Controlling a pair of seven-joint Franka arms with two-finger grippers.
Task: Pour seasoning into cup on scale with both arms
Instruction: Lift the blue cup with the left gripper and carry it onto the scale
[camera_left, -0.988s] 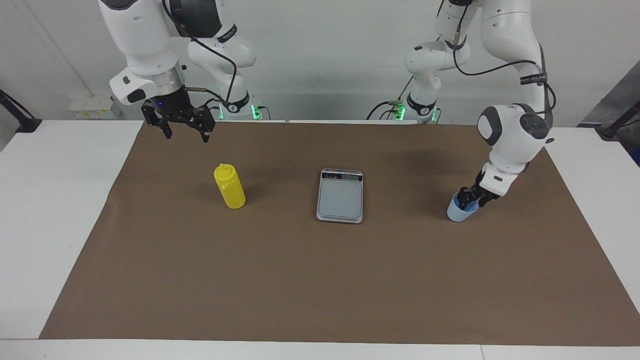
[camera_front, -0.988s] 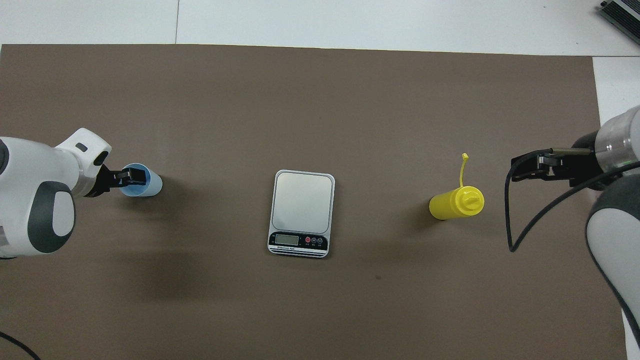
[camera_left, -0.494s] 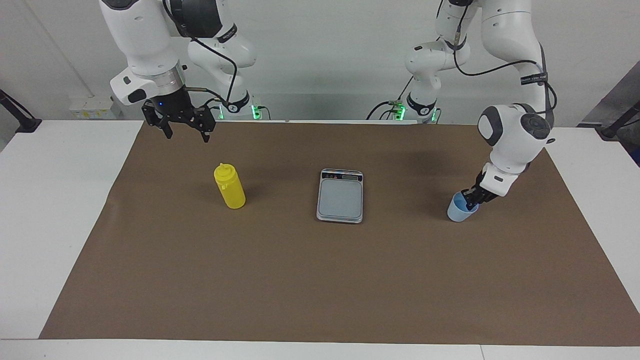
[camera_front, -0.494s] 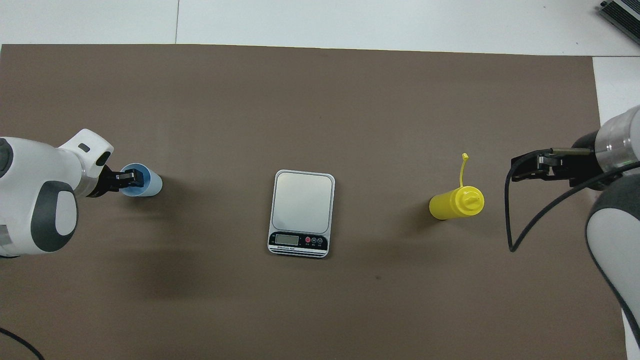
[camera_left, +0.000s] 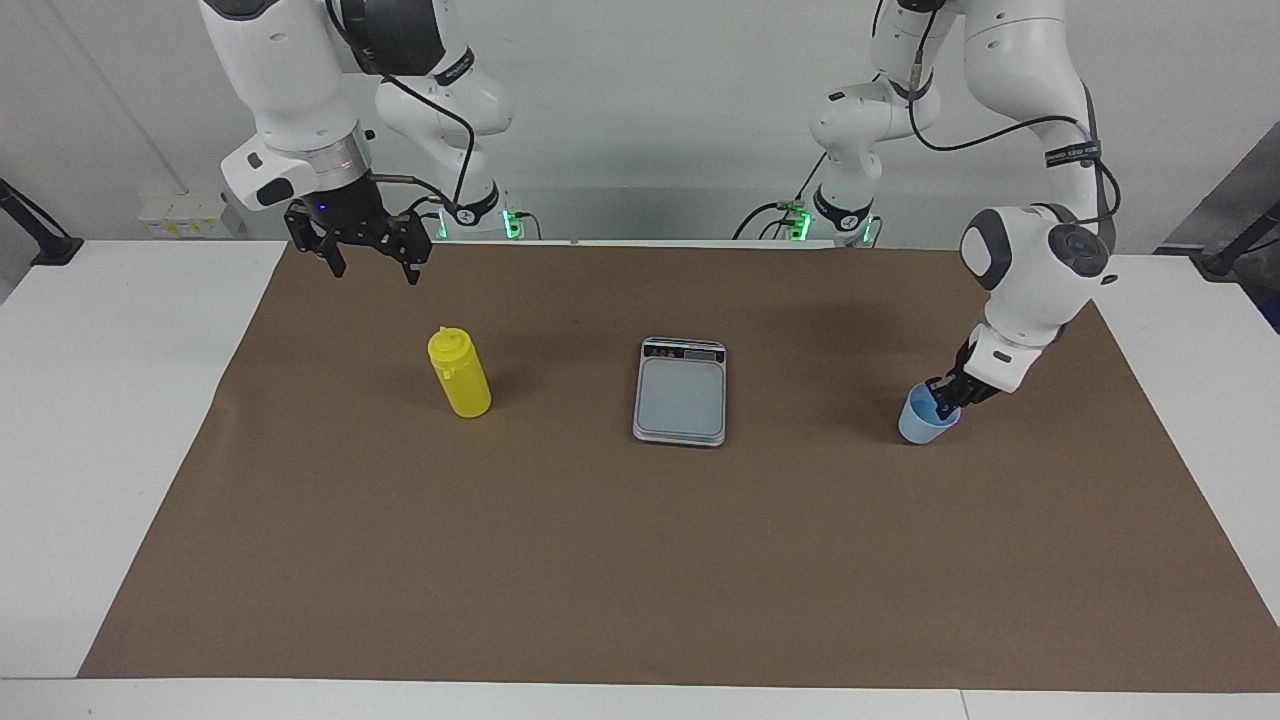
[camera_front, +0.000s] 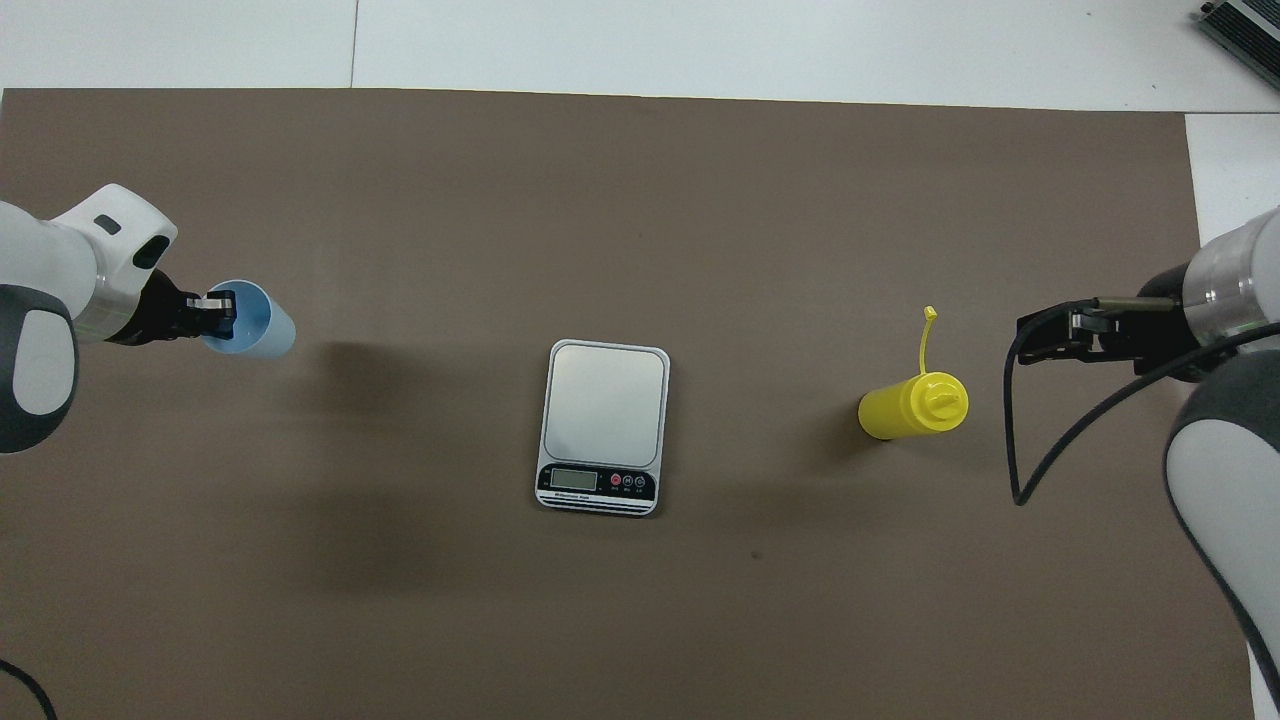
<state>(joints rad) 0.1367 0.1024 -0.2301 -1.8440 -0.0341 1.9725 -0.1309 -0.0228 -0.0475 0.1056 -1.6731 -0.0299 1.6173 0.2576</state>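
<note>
The light-blue cup, which hangs above the brown mat now, will be let go by my left gripper on the grey scale's plate (camera_front: 597, 391), toward the edge opposite the scale's display.
The light-blue cup (camera_left: 922, 425) (camera_front: 262, 330) hangs a little above the brown mat at the left arm's end of the table. My left gripper (camera_left: 945, 400) (camera_front: 215, 312) is shut on its rim, one finger inside. The yellow seasoning bottle (camera_left: 460, 375) (camera_front: 910, 408) stands upright toward the right arm's end, its cap strap sticking out. The grey scale (camera_left: 680, 395) (camera_front: 605, 420) lies bare at the middle, display end toward the robots. My right gripper (camera_left: 372, 268) (camera_front: 1040, 335) hangs open and empty over the mat beside the bottle, apart from it.
A brown mat (camera_left: 600, 560) (camera_front: 600, 200) covers most of the white table (camera_left: 100, 400). A black cable (camera_front: 1060, 440) loops down from the right arm's wrist.
My left gripper has risen with the cup, which has left the mat and drifted slightly away from the scale. The right gripper, bottle and scale have stayed put.
</note>
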